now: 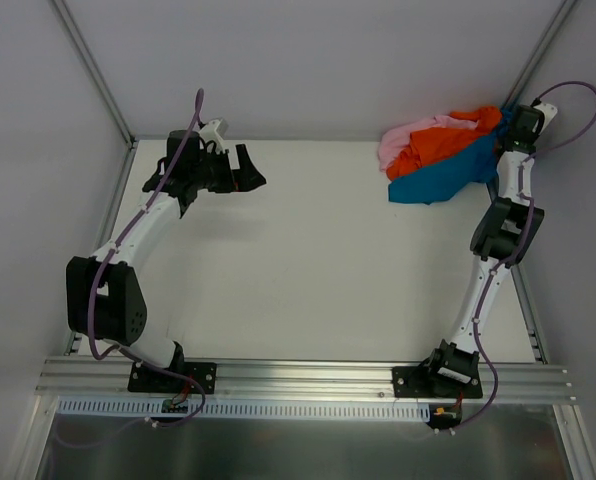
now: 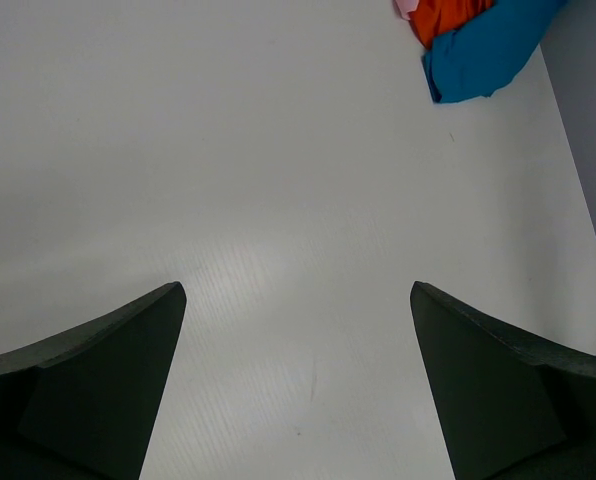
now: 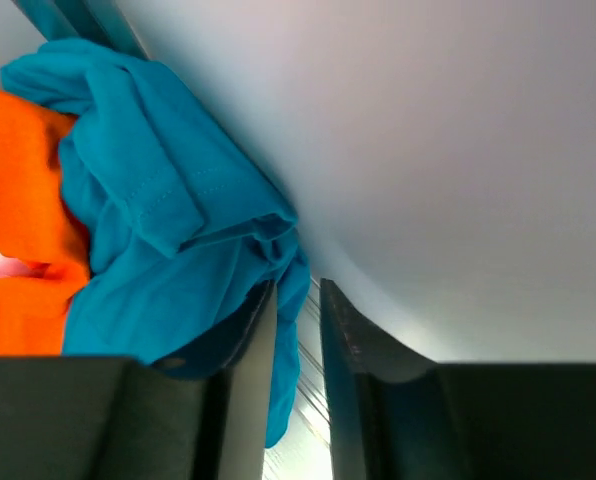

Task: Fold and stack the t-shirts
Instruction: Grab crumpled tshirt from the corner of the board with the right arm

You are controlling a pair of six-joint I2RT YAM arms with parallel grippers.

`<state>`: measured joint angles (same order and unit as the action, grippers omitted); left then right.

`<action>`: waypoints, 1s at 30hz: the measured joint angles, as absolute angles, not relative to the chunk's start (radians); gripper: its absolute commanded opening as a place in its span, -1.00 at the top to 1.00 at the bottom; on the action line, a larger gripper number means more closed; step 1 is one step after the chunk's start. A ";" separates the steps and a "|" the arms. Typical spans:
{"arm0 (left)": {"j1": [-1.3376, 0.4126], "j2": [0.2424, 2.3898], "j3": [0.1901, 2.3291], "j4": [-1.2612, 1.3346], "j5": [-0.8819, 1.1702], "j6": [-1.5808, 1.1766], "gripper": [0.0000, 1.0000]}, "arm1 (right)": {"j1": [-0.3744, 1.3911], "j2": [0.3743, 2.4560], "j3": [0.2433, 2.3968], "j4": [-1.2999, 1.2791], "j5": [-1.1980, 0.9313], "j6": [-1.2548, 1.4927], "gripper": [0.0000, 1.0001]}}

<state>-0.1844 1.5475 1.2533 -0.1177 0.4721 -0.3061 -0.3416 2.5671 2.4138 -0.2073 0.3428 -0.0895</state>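
Note:
My right fingers meet the teal-blue shirt's edge by the wall, so I should open and regrip farther in, nearer the orange shirt (image 3: 168, 290).
Three t-shirts lie crumpled in one pile at the table's back right corner: pale pink (image 1: 410, 140), bright orange (image 1: 448, 142) and teal-blue (image 1: 440, 182) in front. My right gripper (image 1: 508, 128) is at the pile's right edge by the wall. In the right wrist view the right gripper (image 3: 298, 285) has its jaws almost together, with nothing between them; the teal-blue shirt (image 3: 168, 250) lies below, beyond the fingertips, and the orange shirt (image 3: 18, 170) lies to its left. My left gripper (image 1: 250, 172) is open and empty over bare table at the back left, and it shows the same way in the left wrist view (image 2: 298, 290). That view has the teal-blue shirt (image 2: 483, 55) far off.
The white table (image 1: 308, 260) is enclosed by grey walls on the left, back and right, with metal corner posts (image 1: 93, 70). An aluminium rail (image 1: 298, 375) carrying both arm bases runs along the near edge. The right wall (image 3: 458, 150) is close beside the right gripper.

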 measured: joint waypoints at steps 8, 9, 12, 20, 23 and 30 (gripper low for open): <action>-0.211 1.547 1.254 -0.126 0.471 -0.306 -0.97 | -0.342 2.575 2.414 -0.177 0.320 -0.078 -0.38; -0.213 1.546 1.253 -0.128 0.471 -0.306 -0.97 | -0.342 2.576 2.414 -0.171 0.314 -0.075 -0.42; -0.217 1.543 1.240 -0.129 0.471 -0.306 -0.97 | -0.339 2.577 2.414 -0.164 0.300 -0.071 -0.45; -0.230 1.535 1.225 -0.136 0.470 -0.306 -0.97 | -0.339 2.589 2.425 -0.146 0.293 -0.072 0.01; -0.230 1.533 1.225 -0.141 0.469 -0.305 -0.97 | -0.341 2.614 2.440 -0.108 0.291 -0.072 0.33; -0.235 1.533 1.227 -0.184 0.469 -0.299 -0.97 | -0.341 2.655 2.453 -0.026 0.291 -0.071 0.99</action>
<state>-0.2352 1.5333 1.2274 -0.1844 0.4694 -0.2989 -0.3412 2.6549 2.4535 -0.0257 0.2909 -0.0711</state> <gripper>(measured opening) 0.987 0.018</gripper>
